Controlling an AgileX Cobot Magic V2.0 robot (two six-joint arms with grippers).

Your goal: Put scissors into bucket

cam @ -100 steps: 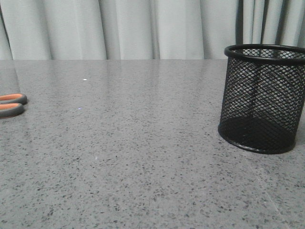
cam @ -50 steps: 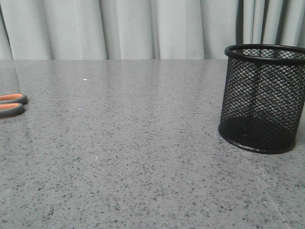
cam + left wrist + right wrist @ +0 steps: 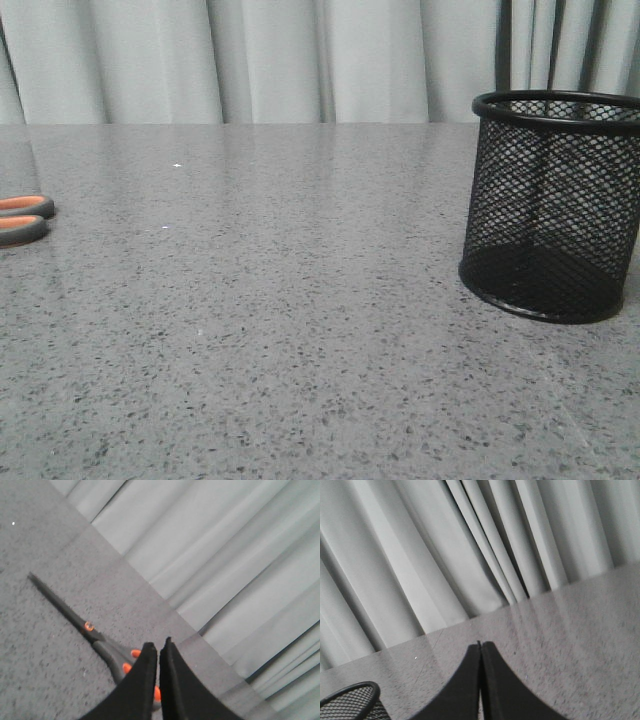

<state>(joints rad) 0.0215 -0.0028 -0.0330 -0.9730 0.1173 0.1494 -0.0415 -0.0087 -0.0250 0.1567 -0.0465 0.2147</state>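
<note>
My right gripper is to take hold of the scissors next by their orange-lined handles point(image 3: 27, 230), because it will carry them over to the bucket.
The scissors point(image 3: 22, 219) lie flat at the far left edge of the grey table; the front view shows only their grey, orange-lined handles. In the left wrist view the scissors point(image 3: 87, 627) lie with slim dark blades pointing away, handles partly hidden under my left gripper point(image 3: 158, 647), which is shut and empty above them. The bucket point(image 3: 553, 205), a black wire-mesh cup, stands upright at the right. My right gripper point(image 3: 481, 647) is shut and empty above the table, with the bucket rim point(image 3: 350, 695) beside it. Neither gripper shows in the front view.
The speckled grey table point(image 3: 300, 330) stretches between the scissors and the bucket. Pale grey curtains point(image 3: 260, 60) hang behind the table's far edge.
The front view has shifted very slightly; the scissors handles and the bucket stay where they were.
</note>
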